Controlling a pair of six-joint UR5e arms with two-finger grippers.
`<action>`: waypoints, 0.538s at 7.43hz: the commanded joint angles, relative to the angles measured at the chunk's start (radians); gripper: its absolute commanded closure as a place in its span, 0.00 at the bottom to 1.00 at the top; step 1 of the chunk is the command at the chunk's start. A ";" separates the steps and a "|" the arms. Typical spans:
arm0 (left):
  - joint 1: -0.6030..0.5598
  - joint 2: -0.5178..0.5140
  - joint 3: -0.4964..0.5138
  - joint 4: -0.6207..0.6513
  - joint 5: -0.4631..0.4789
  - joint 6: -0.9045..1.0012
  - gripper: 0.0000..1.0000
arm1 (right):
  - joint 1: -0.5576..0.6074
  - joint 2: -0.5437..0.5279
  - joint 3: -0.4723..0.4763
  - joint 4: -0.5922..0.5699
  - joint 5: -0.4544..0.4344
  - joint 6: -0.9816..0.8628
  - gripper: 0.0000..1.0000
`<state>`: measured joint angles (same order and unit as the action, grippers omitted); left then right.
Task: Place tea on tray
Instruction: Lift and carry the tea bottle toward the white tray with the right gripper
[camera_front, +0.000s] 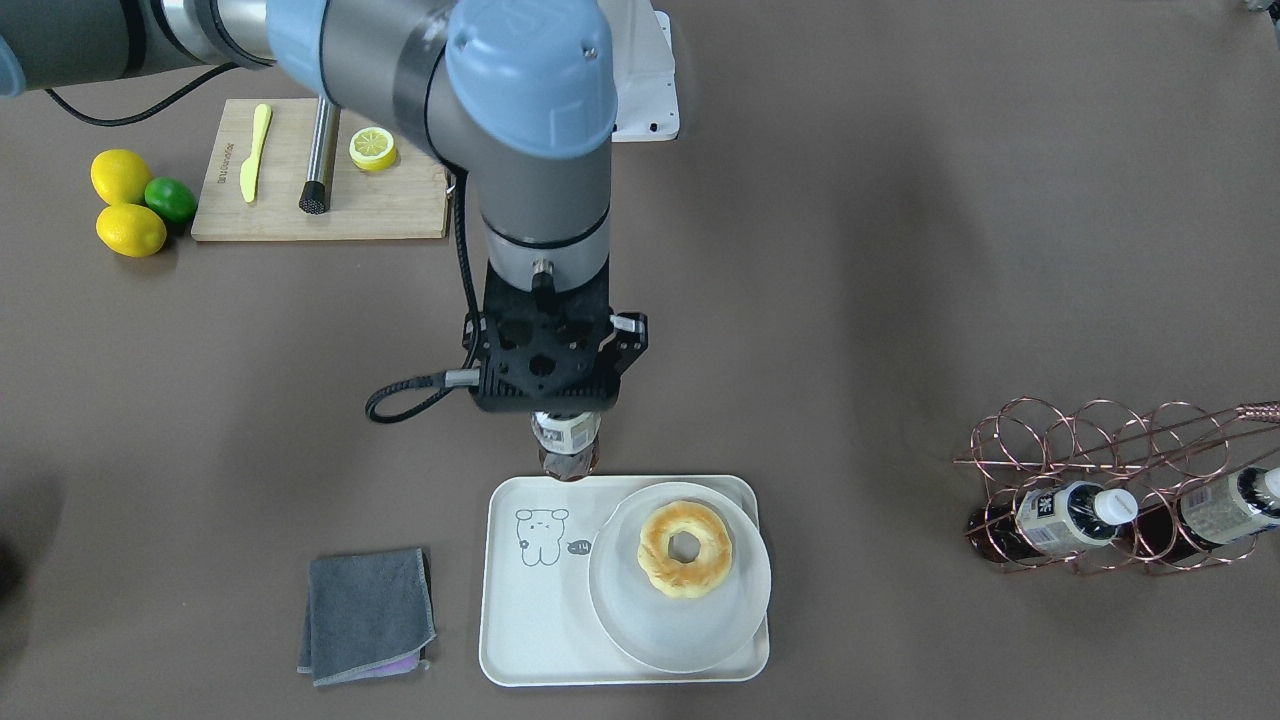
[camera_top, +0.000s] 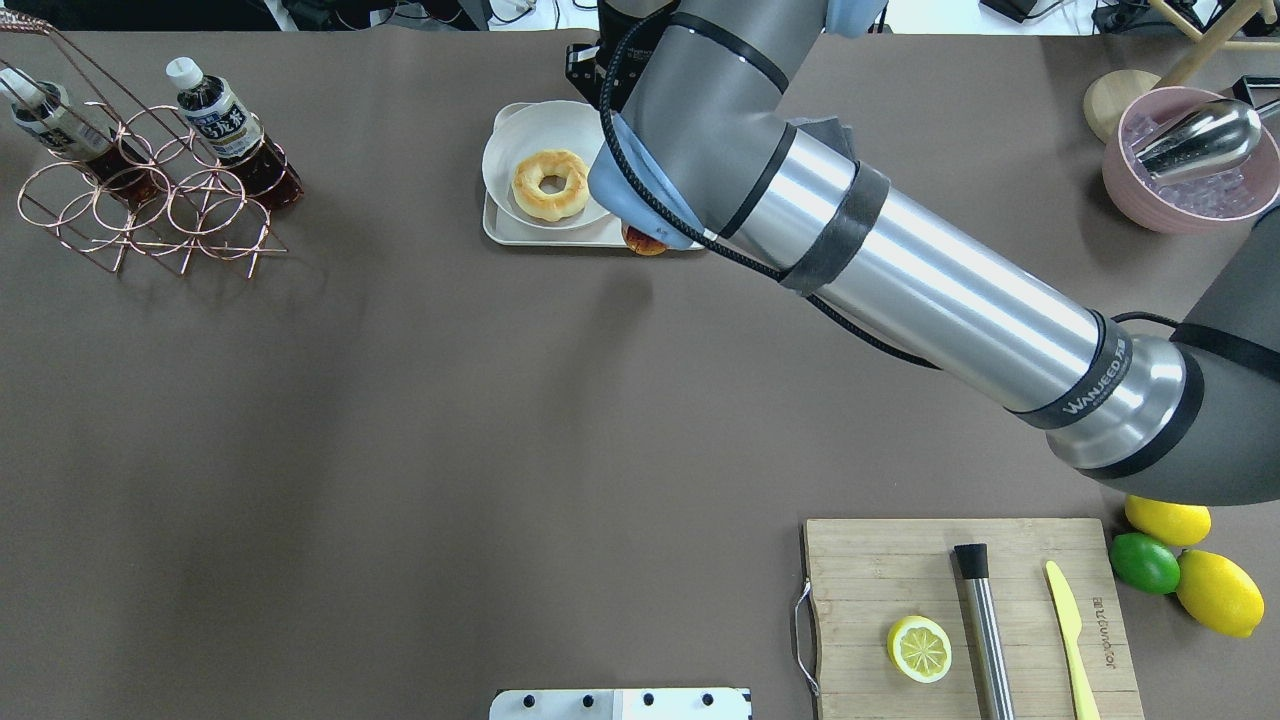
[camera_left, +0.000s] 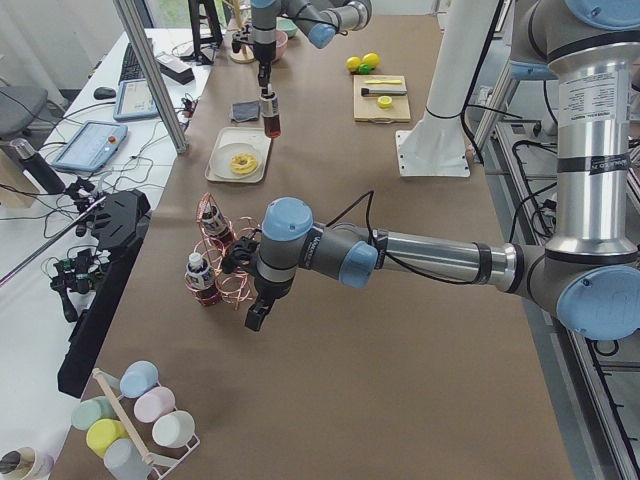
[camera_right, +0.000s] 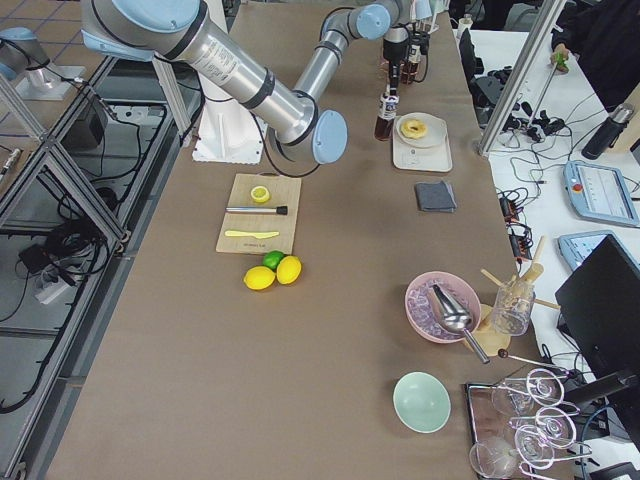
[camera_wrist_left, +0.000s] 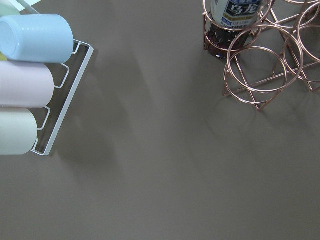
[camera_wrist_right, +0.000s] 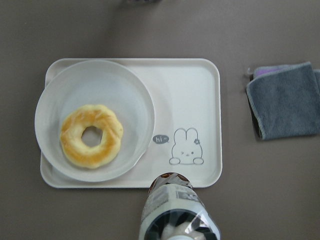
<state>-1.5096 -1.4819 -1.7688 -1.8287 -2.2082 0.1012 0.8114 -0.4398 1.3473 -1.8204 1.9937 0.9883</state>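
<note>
Next, I let go of the tea, now hanging at the cream tray's rim, with my right gripper on the tray beside the plate (camera_front: 542, 586) (camera_wrist_right: 183, 115), just past the ears of the drawn animal.
My right gripper (camera_front: 563, 415) is shut on the tea (camera_front: 567, 447), a small bottle of red-brown liquid, and holds it upright by its top. The bottle hangs at the robot-side rim of the cream tray (camera_front: 520, 620). In the right wrist view the tea (camera_wrist_right: 175, 207) overlaps the rim of the tray (camera_wrist_right: 200, 95) by the drawn animal. Two more bottles (camera_front: 1065, 518) stand upright in a copper wire rack (camera_front: 1100, 440). My left gripper (camera_left: 257, 315) hovers beside that rack; I cannot tell whether it is open or shut.
A round plate (camera_front: 640, 620) with a doughnut (camera_front: 685, 548) fills the tray's other half. A grey cloth (camera_front: 367, 615) lies beside the tray. A cutting board (camera_front: 400, 205) holds a lemon half, knife and muddler. Lemons and a lime (camera_front: 173, 202) lie nearby. A cup rack (camera_wrist_left: 30, 85) stands near the left wrist.
</note>
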 joint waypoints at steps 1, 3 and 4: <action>0.000 -0.011 0.000 0.000 0.001 0.000 0.02 | 0.086 0.052 -0.227 0.130 0.037 -0.080 1.00; 0.000 -0.011 0.000 -0.001 0.001 0.000 0.02 | 0.103 0.053 -0.322 0.238 0.042 -0.088 1.00; 0.000 -0.011 -0.001 -0.001 0.001 0.000 0.02 | 0.103 0.053 -0.353 0.271 0.042 -0.085 1.00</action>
<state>-1.5094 -1.4920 -1.7688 -1.8298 -2.2074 0.1012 0.9072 -0.3889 1.0632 -1.6217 2.0331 0.9058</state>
